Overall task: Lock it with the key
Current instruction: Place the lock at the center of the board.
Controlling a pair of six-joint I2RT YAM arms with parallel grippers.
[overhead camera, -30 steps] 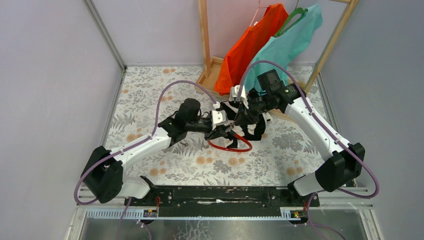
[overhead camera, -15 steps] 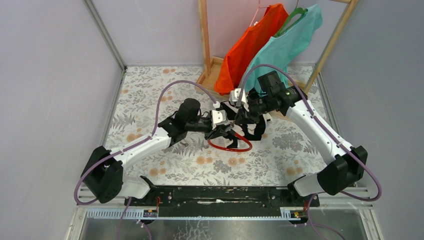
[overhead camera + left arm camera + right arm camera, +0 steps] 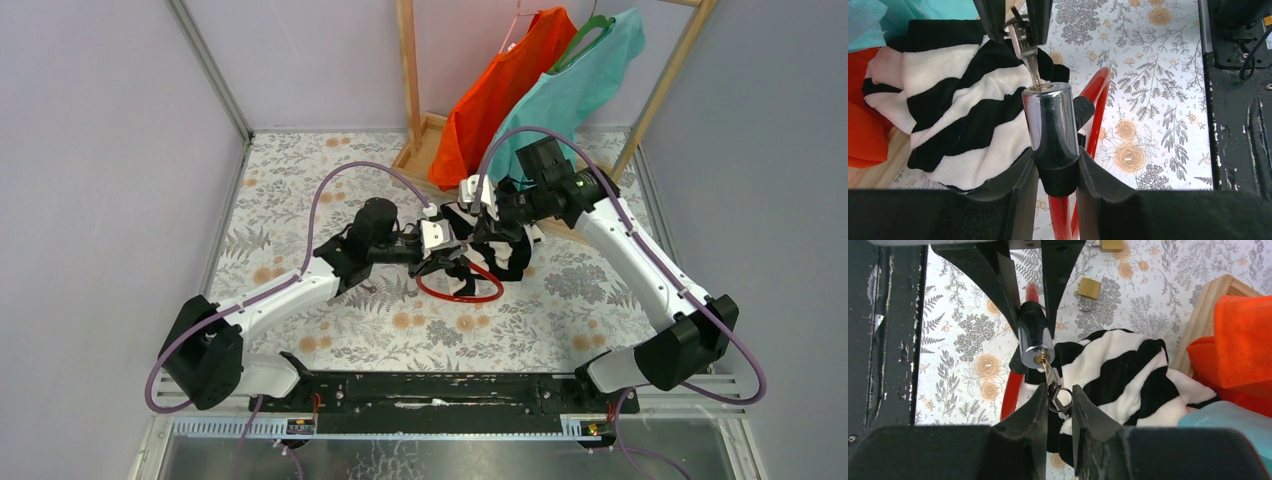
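Note:
The robot's left gripper needs to let go of the cable lock, still held above the table, on the floral table (image 3: 311, 254) between the striped cloth and the wall on that gripper's side.
My left gripper (image 3: 1057, 172) is shut on a cable lock's chrome and black cylinder (image 3: 1050, 125), holding it above the floral table. Its red cable (image 3: 1098, 110) loops down onto the table. The small silvery key (image 3: 1027, 52) stands with its blade in the keyhole on the cylinder's end face. My right gripper (image 3: 1059, 400) is shut on the key (image 3: 1052, 377) at its head and ring, right at the cylinder (image 3: 1033, 337). In the top view the left gripper (image 3: 447, 258) and right gripper (image 3: 480, 238) meet over the red cable (image 3: 470, 293).
A black and white striped cloth (image 3: 958, 115) lies just behind the lock. Two brass padlocks (image 3: 1089, 288) lie on the table to the left of it. A wooden rack (image 3: 410, 80) with orange (image 3: 500, 80) and teal (image 3: 580, 90) garments stands at the back.
The right arm's forearm and elbow have shifted a little to the right while its gripper stays at the key. The left arm has edged slightly left. The lock stays held.

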